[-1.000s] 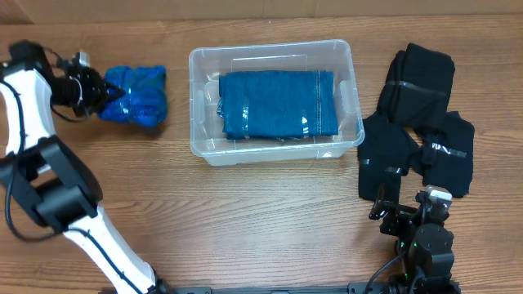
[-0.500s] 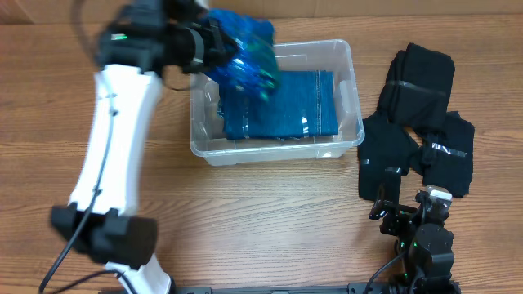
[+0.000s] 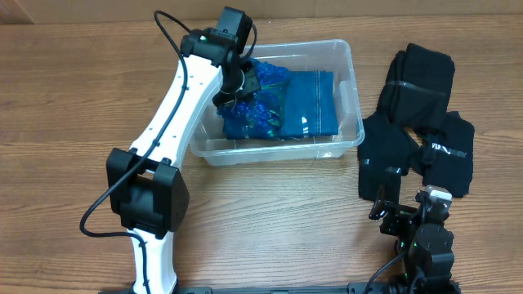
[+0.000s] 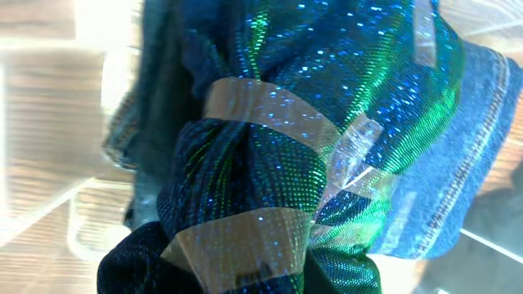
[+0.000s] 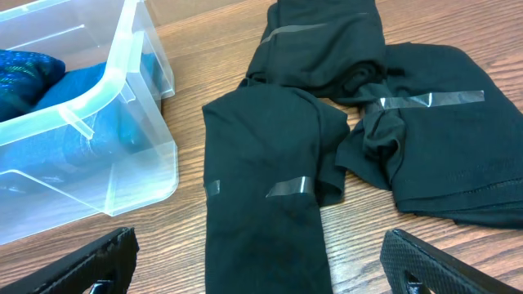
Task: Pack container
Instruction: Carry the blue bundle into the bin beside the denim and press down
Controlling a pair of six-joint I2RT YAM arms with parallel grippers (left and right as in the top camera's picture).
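My left gripper will let go of the sparkly blue-green bundle in the clear plastic container (image 3: pixel 235 112) (image 4: pixel 221 171) beside the denim-blue cloth.
The clear plastic container (image 3: pixel 350 57) stands at the table's middle back, with a folded denim-blue cloth (image 3: pixel 315 102) inside. My left gripper (image 3: pixel 239 82) reaches into its left half, shut on a sparkly blue-green bundle (image 3: pixel 265 106) bound with clear tape. That bundle rests on the denim cloth. It fills the left wrist view (image 4: pixel 270 163) and hides the fingers there; the denim cloth (image 4: pixel 470 155) shows at the right. My right gripper (image 5: pixel 261 261) is open and empty, low over the table near a black garment. The container's corner (image 5: pixel 122 73) shows at that view's left.
A pile of black folded garments (image 3: pixel 417 122) with tape strips lies right of the container; in the right wrist view the nearest one (image 5: pixel 261 163) lies just ahead of the fingers. Bare wooden table (image 3: pixel 73 122) lies left of the container.
My left arm carried the sparkly bundle from the table's far left, over the container's left rim, and lowered it inside onto the denim cloth. The right arm has not moved.
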